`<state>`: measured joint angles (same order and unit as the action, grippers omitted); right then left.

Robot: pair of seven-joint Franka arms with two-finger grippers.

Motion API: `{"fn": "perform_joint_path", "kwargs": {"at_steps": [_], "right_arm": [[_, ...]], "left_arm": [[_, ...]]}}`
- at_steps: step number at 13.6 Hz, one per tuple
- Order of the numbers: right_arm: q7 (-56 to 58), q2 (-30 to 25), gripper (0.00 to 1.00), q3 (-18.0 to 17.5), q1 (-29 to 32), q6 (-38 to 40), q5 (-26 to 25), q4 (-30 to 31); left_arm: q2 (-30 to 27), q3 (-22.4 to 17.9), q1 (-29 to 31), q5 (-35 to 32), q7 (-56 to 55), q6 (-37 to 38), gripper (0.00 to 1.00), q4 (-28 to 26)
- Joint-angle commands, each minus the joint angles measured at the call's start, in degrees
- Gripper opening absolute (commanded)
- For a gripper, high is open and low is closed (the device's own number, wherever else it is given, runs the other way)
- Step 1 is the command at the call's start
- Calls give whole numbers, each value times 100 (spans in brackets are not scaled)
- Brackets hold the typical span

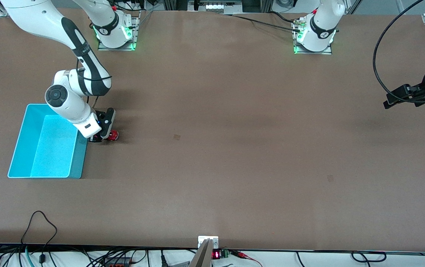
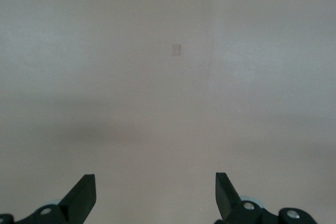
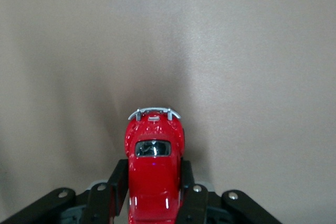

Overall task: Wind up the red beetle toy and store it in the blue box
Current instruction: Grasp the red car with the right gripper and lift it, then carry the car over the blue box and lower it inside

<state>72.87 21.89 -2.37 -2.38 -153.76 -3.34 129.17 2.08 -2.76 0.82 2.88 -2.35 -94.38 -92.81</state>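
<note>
Next, I release the red beetle toy, held low just beside the box, with my right gripper in the half of the blue box (image 1: 62,126) nearer my base, toward the table's middle.
The red beetle toy (image 1: 113,135) is a tiny glossy red car held low at the tabletop, just beside the blue box (image 1: 79,159) on the side toward the table's middle. My right gripper (image 1: 103,137) is shut on the toy. In the right wrist view the black fingers (image 3: 116,182) press both flanks of the toy (image 3: 154,153), whose bumper end points away from the gripper (image 3: 154,184). The box is light blue with nothing in it. My left gripper (image 1: 391,99) waits open and empty over the left arm's end of the table, its jaws wide apart in the left wrist view (image 2: 155,182).
Brown tabletop (image 1: 212,148) all round. A small darker mark (image 1: 176,137) lies near the table's middle and also shows in the left wrist view (image 2: 177,50). Cables (image 1: 38,230) hang at the table edge nearest the camera. A black cable (image 1: 377,63) loops by the left arm.
</note>
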Motion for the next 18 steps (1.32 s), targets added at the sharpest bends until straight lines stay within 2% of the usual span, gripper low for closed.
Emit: {"fn": "perform_joint_path", "kwargs": {"at_steps": [1, 3, 5, 7, 10, 13, 15, 18], "right_arm": [[-910, -385, 0, -297, -17, 658, 270, -276], [-1877, -605, 0, -343, -69, 1669, 762, -724], [-2616, -904, 0, -334, -96, 2243, 844, -1068], [-3294, -1159, 0, -195, -61, 2456, 826, -1174], [-4270, -1231, 0, 455, -87, 2859, 765, -1446], [-4431, -1160, 0, 1360, -87, 2869, 738, -1535], [-4824, -1047, 0, 1773, -87, 2861, 738, -1543], [-5325, -766, 0, 1924, -61, 2808, 721, -1535]], "left_arm": [[-147, 21, 5, -130, -29, 60, 100, -97], [-138, -23, 23, -130, -38, 52, 100, -97], [-129, -23, 23, -139, -3, 8, 100, -97], [-138, -5, 23, -130, 6, -19, 100, -88], [-147, 4, 23, -130, 15, -1, 100, -88], [-164, 47, 14, -121, 24, -10, 100, -88], [-164, 39, 23, -121, 32, -10, 100, -88], [-164, 47, 14, -121, 32, -10, 100, -88]]}}
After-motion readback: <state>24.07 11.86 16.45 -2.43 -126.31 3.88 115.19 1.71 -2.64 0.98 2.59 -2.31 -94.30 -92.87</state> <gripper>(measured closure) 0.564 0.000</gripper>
